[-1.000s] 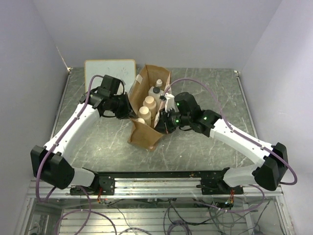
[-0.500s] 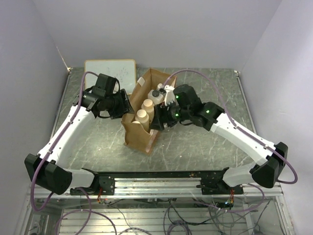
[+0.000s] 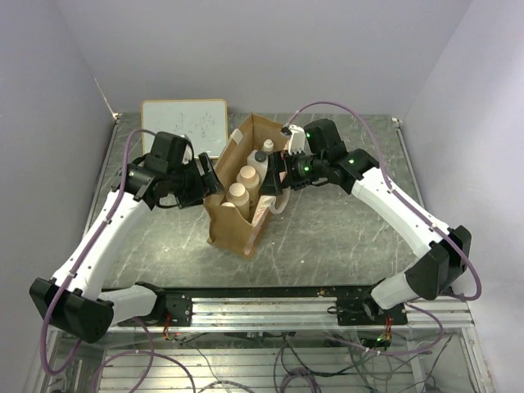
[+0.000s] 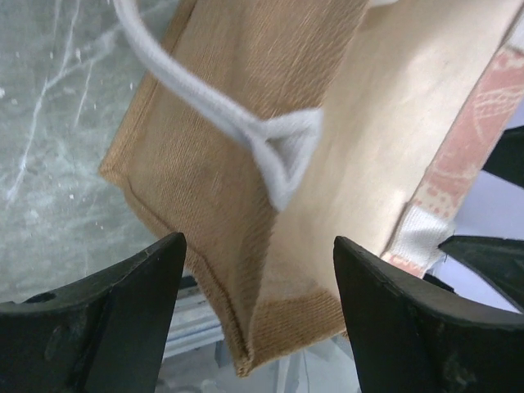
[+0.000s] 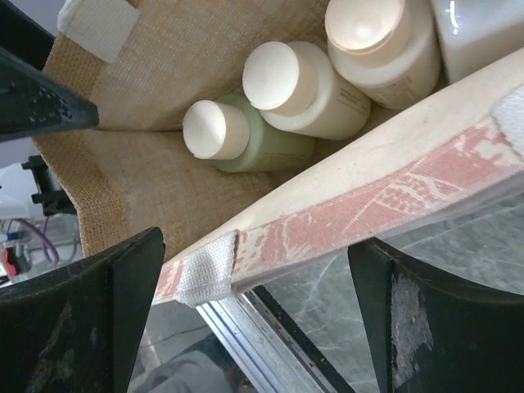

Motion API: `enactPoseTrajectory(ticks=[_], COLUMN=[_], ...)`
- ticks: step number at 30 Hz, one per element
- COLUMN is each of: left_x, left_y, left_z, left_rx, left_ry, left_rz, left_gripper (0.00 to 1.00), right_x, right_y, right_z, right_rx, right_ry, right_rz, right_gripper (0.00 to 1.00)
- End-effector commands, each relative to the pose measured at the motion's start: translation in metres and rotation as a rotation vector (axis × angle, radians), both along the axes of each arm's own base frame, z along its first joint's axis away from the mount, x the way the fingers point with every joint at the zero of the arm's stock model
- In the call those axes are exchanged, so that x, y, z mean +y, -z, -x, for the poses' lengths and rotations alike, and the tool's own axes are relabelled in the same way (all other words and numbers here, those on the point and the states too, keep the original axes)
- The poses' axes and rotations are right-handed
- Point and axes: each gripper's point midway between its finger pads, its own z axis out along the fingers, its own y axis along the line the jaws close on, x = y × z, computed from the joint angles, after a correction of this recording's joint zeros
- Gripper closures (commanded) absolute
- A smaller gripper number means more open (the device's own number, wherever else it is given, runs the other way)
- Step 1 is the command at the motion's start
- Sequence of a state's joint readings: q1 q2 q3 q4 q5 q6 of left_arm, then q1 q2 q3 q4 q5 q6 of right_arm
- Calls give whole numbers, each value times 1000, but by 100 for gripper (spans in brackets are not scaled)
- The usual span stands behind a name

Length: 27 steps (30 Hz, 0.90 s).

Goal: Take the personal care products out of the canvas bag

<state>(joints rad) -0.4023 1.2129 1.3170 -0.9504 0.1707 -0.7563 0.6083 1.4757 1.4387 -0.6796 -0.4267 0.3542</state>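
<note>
My right gripper needs to move next to the pale green bottle's cap [image 3: 228,205] [image 5: 211,129], at the near end inside the canvas bag, and close there.
The canvas bag [image 3: 232,231] stands upright mid-table with its mouth open. Inside it are the personal care products: three round-capped bottles [image 3: 238,196], a white bottle with a dark cap [image 3: 260,160] and a slim one [image 3: 268,146] behind. My left gripper [image 3: 210,175] is open at the bag's left wall. In the left wrist view a bag corner [image 4: 246,270] and a cream strap [image 4: 278,147] lie between the spread fingers [image 4: 123,303]. My right gripper [image 3: 273,177] is open at the right rim. The pinkish edging [image 5: 385,196] passes between its fingers, with three capped bottles [image 5: 286,78] beyond.
A framed whiteboard [image 3: 184,123] leans at the back left, just behind my left arm. The grey marble table [image 3: 344,221] ends in a metal rail [image 3: 270,307] at the near edge. Lilac walls close in on both sides.
Both grippers went from shut on the bag's rims to open. The bag settled upright, slightly to the left. My right arm drew back and up.
</note>
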Motion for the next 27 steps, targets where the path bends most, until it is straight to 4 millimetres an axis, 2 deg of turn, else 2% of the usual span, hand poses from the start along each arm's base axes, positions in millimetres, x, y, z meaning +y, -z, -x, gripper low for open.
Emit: enactPoseTrajectory(ticks=[1,7,11,20,23,27], left_x=[-8,-12,-10,7,10,16], left_y=[9,34,54,110,118,119], left_z=[18,44,60,80,82,86], left_rx=[53,128,157,224,221,194], left_ry=[16,83,92,72,58,63], left_rz=[79,107,125,46,41,22], left_gripper=[16,18,19,19,20,20], right_x=[10,11,11,-6,-15,-27], right_y=[2,27,62,140,158,176], right_z=[10,41,57,71,70,70], right_rx=[33,121,182,266,265,250], right_ry=[-89,-136,-126,-52,-32,-29], right_rz=[-36,-63,-38,79,138,222], right_gripper=[6,8,10,12,12,12])
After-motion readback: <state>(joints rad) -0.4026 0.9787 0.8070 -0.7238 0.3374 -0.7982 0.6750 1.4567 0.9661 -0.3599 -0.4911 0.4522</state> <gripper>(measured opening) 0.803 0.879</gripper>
